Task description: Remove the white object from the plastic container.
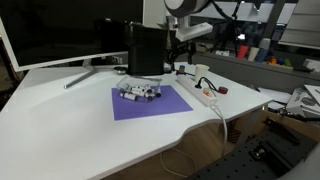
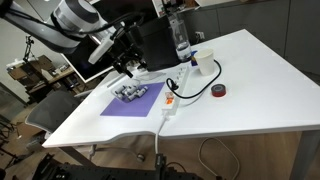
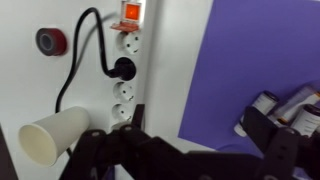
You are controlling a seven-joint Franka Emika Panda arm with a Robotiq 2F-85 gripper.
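Note:
I should close my gripper on the white object's labelled body (image 1: 143, 91) (image 3: 306, 122), under its dark cap, where it lies on top of the pile in the plastic container.
The plastic container (image 1: 140, 94) is a low clear tray with dark and pale bits, lying on a purple mat (image 1: 160, 106). It also shows in the other exterior view (image 2: 135, 93) and at the right edge of the wrist view (image 3: 288, 106). I cannot pick out the white object for certain; a small pale patch shows at the container's near end in the wrist view. My gripper (image 3: 200, 135) is open and empty. It hangs in the air behind the mat in both exterior views (image 1: 180, 47) (image 2: 128, 63), over the mat's edge beside the power strip, apart from the container.
A long white power strip (image 3: 124, 70) with a black plug and cable lies beside the mat. A red tape roll (image 3: 50, 41) and a paper cup (image 3: 52, 140) are near it. A tall black box (image 1: 145, 50) and a monitor stand behind the mat. A bottle (image 2: 180, 36) stands at the back.

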